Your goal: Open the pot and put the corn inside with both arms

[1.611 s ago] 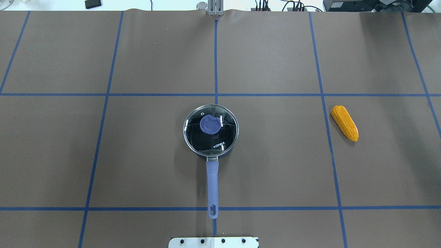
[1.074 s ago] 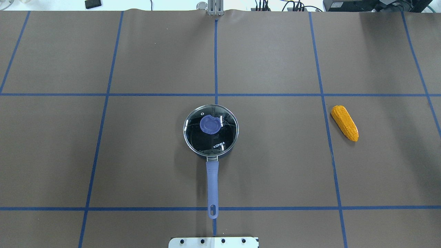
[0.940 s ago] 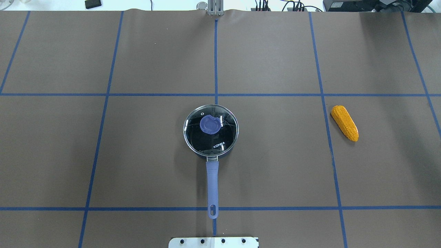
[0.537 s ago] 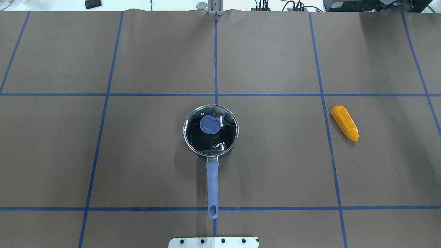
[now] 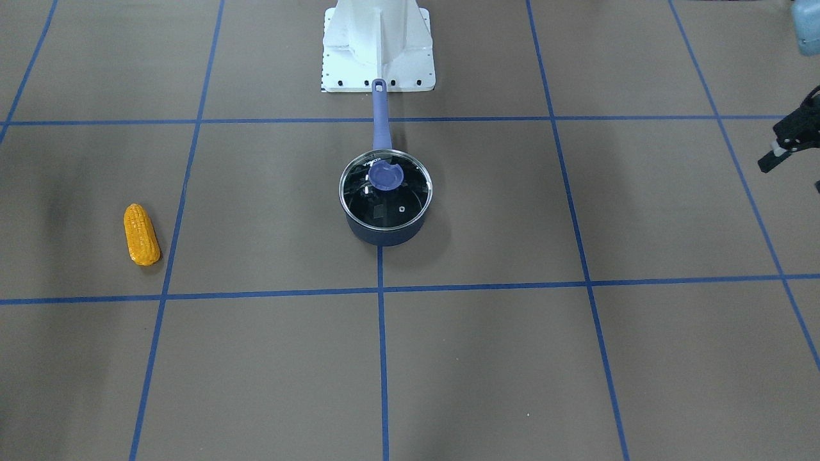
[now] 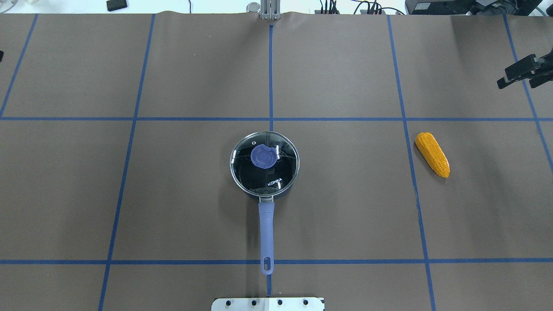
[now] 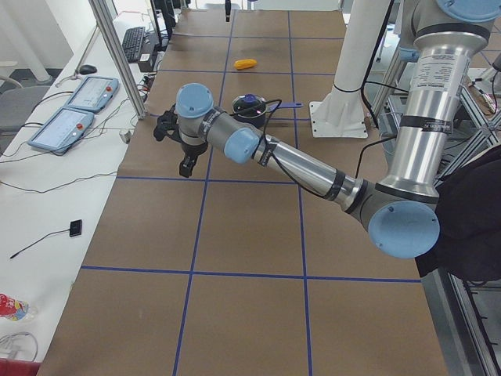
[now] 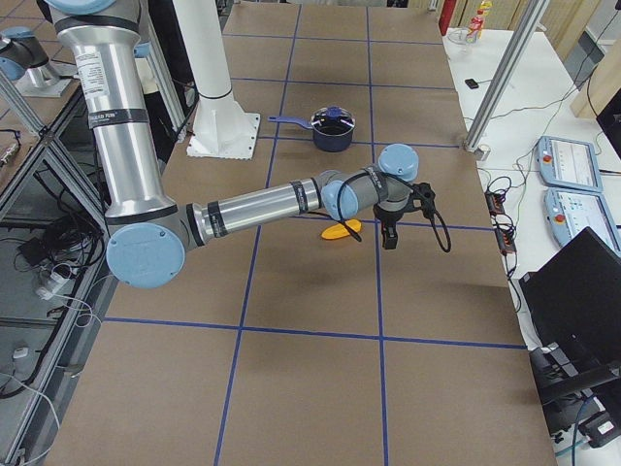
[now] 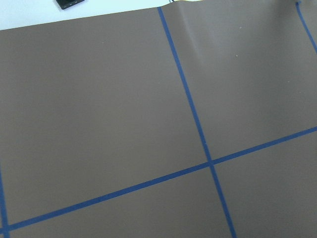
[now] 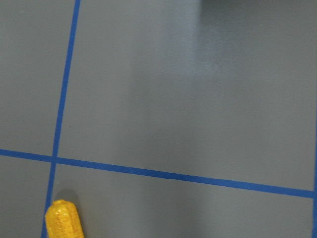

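My right gripper moves to the corn next and closes around the corn's middle (image 5: 143, 234), between the corn's two ends.
The pot (image 6: 283, 190) stands at the table's middle under its glass lid (image 6: 285, 166) with a blue knob (image 6: 263, 156). Its purple-blue handle (image 6: 266, 235) points at the robot base. It also shows in the front view (image 5: 383, 235). The corn (image 6: 432, 154) lies flat to the right, but on the left in the front view (image 5: 141, 234), and its tip shows in the right wrist view (image 10: 64, 222). My right gripper (image 6: 520, 78) hovers open and empty at the far right, beyond the corn. My left gripper (image 5: 789, 168) is open and empty at the far left edge.
Blue tape lines (image 6: 271, 77) grid the brown table cover. The white robot base plate (image 6: 268, 304) sits at the near edge behind the handle's end. A metal post mount (image 6: 268, 11) and cables line the far edge.
Both grippers have come into the overhead view at its left and right edges. The pot, lid and corn have not moved.
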